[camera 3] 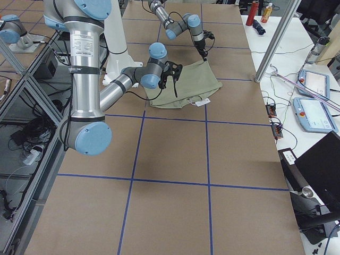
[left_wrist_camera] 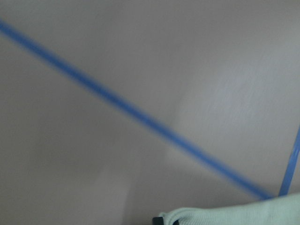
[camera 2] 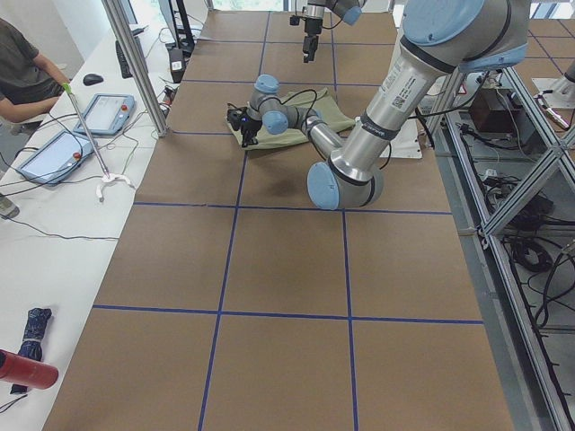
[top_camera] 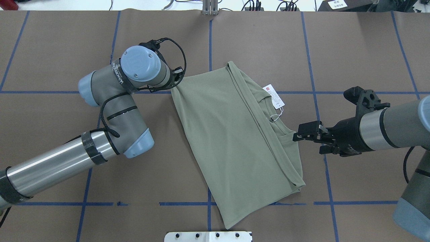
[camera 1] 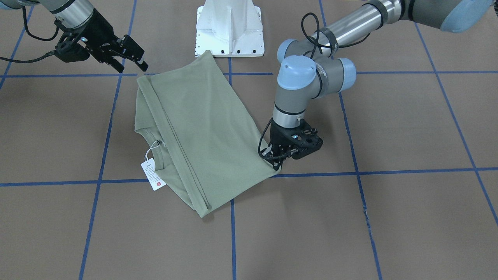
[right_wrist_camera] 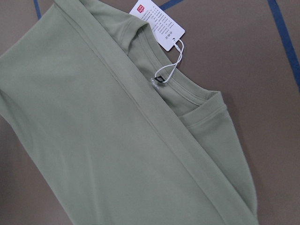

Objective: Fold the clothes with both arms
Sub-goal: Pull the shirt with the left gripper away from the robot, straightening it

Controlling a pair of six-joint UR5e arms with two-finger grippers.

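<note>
Next, my left gripper releases the shirt's corner on bare brown table (camera 1: 297, 248) in front of the crosswise blue tape.
The pale green shirt (camera 1: 202, 124) (top_camera: 228, 141) lies folded lengthwise on the brown table, collar and white hang tag (camera 1: 152, 175) (top_camera: 274, 96) showing along one side. My left gripper (camera 1: 277, 165) is down at the shirt's corner on the far side from the collar, shut on the cloth. That corner (left_wrist_camera: 234, 213) shows at the bottom of the left wrist view. In the overhead view the wrist hides this gripper. My right gripper (camera 1: 132, 67) (top_camera: 297, 136) hovers open just off the collar-side edge, holding nothing. Its wrist view looks down on the collar and tag (right_wrist_camera: 157, 22).
The white pedestal base (camera 1: 229, 27) stands just behind the shirt. Blue tape lines (top_camera: 210, 50) grid the brown table. A person (camera 2: 22, 63) sits at a side bench with tablets (camera 2: 90, 112) beyond the table's far edge.
</note>
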